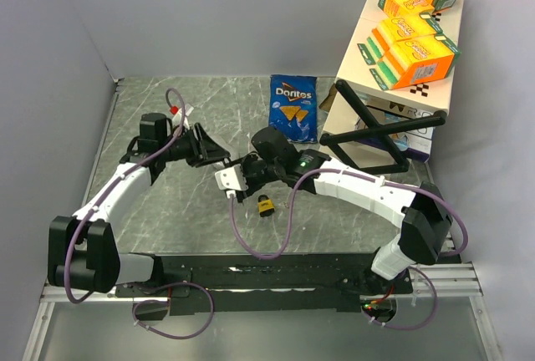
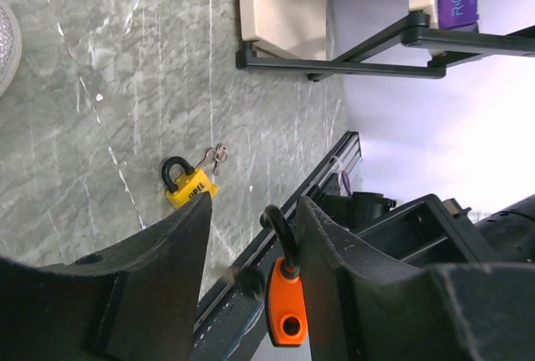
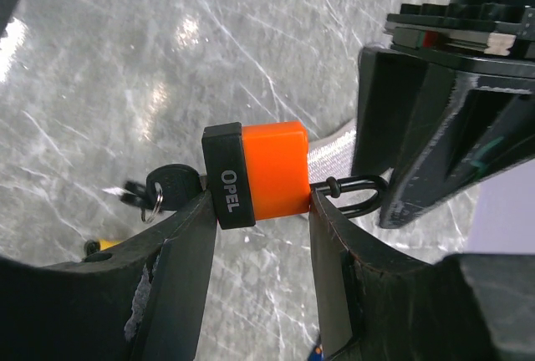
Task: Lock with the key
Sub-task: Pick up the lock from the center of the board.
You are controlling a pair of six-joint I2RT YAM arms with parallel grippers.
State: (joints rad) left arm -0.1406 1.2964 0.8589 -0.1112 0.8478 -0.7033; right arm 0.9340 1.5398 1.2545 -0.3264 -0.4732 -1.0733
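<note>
The padlock is pinched by my right gripper from key end to shackle end, so my left gripper will take the shackle (image 3: 361,180) while my right gripper regrips the sides of the padlock's body.
My right gripper (image 3: 261,202) is shut on an orange padlock (image 3: 272,169) with a black OPEL base, held clear of the table. A black-headed key (image 3: 170,185) on a ring sticks into the base. The black shackle (image 3: 358,187) points toward my left gripper (image 2: 255,206). There the shackle (image 2: 282,237) sits between the jaws, against one finger (image 2: 343,269) and apart from the other, so that gripper is open. In the top view the two grippers (image 1: 224,159) (image 1: 236,181) meet mid-table.
A yellow padlock (image 1: 266,205) with keys lies on the marble table (image 1: 184,211) just below the grippers. Behind stand a Doritos bag (image 1: 292,109), a black frame stand (image 1: 380,137) and a shelf with orange boxes (image 1: 414,31).
</note>
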